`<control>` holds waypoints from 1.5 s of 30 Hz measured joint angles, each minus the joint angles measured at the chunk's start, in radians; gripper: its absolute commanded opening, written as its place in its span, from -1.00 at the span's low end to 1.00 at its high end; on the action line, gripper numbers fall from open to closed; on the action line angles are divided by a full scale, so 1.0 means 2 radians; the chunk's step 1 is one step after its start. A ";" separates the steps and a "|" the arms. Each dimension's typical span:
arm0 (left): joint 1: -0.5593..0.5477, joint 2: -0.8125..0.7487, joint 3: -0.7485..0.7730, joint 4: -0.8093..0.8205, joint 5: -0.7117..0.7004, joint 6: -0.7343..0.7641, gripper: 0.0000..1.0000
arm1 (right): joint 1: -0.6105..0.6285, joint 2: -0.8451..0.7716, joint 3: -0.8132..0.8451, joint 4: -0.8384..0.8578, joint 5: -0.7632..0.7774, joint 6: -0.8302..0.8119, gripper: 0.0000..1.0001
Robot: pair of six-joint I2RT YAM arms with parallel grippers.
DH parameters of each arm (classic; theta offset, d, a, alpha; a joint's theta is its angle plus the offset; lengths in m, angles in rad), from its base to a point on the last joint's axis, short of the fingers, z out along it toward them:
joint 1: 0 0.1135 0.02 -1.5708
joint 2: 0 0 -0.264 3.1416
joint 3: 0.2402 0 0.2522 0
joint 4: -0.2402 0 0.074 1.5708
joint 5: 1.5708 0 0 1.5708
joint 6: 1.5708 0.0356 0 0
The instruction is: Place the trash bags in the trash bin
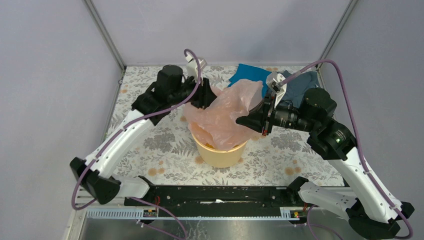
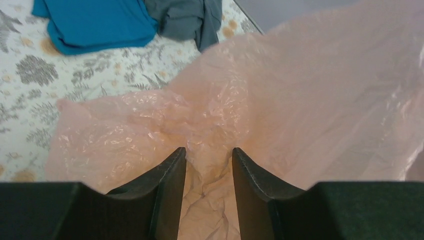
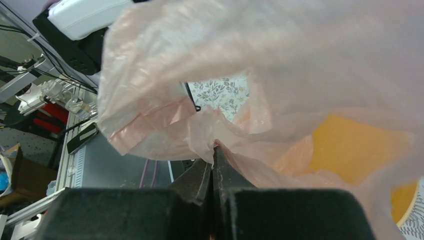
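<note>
The left gripper has the crumpled middle of the trash bag between open fingers, so it should back off and pinch the trash bag's loose edge (image 2: 67, 109).
The pale-pink trash bag (image 1: 230, 110) is spread above the yellow-orange trash bin (image 1: 220, 157), and its lower part hangs inside the rim. My right gripper (image 1: 239, 120) is shut on a fold of the bag's edge (image 3: 200, 125) above the bin's right side; the bin's wall (image 3: 345, 150) shows through the film. My left gripper (image 1: 212, 95) is at the bag's far left side. Its jaws (image 2: 208, 150) stand partly apart, with crumpled bag film (image 2: 300, 100) lying in the gap between them.
A blue cloth (image 1: 247, 74) and a grey-blue cloth (image 1: 300, 85) lie on the flowered table at the back right, behind the bin. Both also show in the left wrist view, the blue cloth (image 2: 95, 22) and the grey-blue cloth (image 2: 187, 17). Grey walls enclose the table.
</note>
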 measured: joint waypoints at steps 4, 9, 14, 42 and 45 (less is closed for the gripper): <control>-0.013 -0.050 -0.059 0.003 0.003 -0.011 -0.15 | 0.000 0.002 -0.009 0.009 0.005 0.004 -1.00; -0.062 -0.046 -0.102 0.005 -0.025 -0.024 -0.17 | 0.000 0.004 -0.030 0.038 0.036 0.023 -1.00; -0.096 0.002 -0.103 0.012 -0.072 -0.040 -0.21 | 0.000 0.004 -0.054 0.057 0.095 0.051 -1.00; -0.096 -0.159 -0.032 -0.108 -0.275 -0.011 0.96 | 0.000 -0.024 -0.083 0.063 0.149 0.072 -1.00; -0.096 -0.162 -0.031 -0.126 -0.290 -0.009 0.66 | 0.000 -0.021 -0.083 0.063 0.147 0.071 -1.00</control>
